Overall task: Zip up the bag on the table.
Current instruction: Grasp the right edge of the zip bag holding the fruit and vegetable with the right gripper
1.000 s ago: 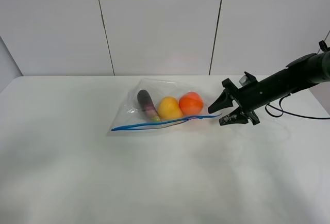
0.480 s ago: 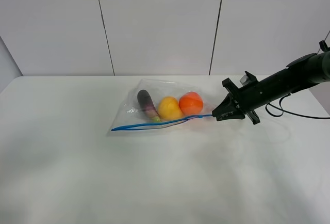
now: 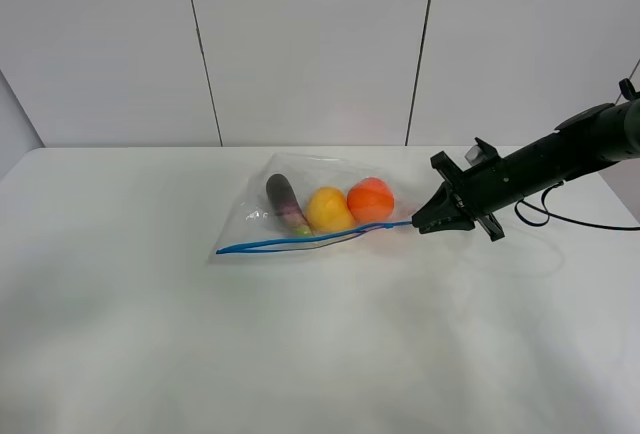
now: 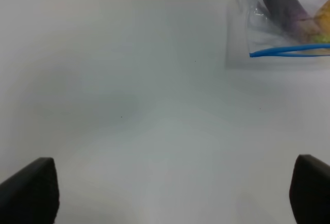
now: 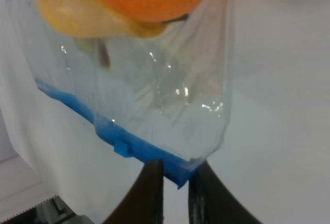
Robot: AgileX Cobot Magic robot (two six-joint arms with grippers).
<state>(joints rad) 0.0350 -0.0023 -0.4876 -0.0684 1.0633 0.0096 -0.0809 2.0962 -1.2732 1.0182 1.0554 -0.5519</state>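
My right fingers pinch just the blue strip's tip; next I open, move in and grip the bag's corner (image 5: 198,158) deeper before zipping.
The clear bag (image 3: 262,216) lies on the white table (image 3: 300,344) with a purple piece (image 3: 283,198), a yellow piece (image 3: 328,209) and an orange piece (image 3: 371,199) inside. Its blue zipper strip (image 3: 300,240) runs along the near edge. My right gripper (image 3: 420,224) is shut on the strip's right end; the right wrist view shows its fingers (image 5: 152,193) pinching the blue strip (image 5: 129,144) at the bag's corner. My left gripper (image 4: 175,198) is open and empty over bare table, well away from the bag's left end (image 4: 242,28). The left arm is out of the exterior high view.
A black cable (image 3: 575,222) hangs in front of the right arm. White wall panels (image 3: 310,44) stand behind the table's far edge.
My right gripper, open beside the strip's right end a second ago, has closed on it. The bag has barely moved.
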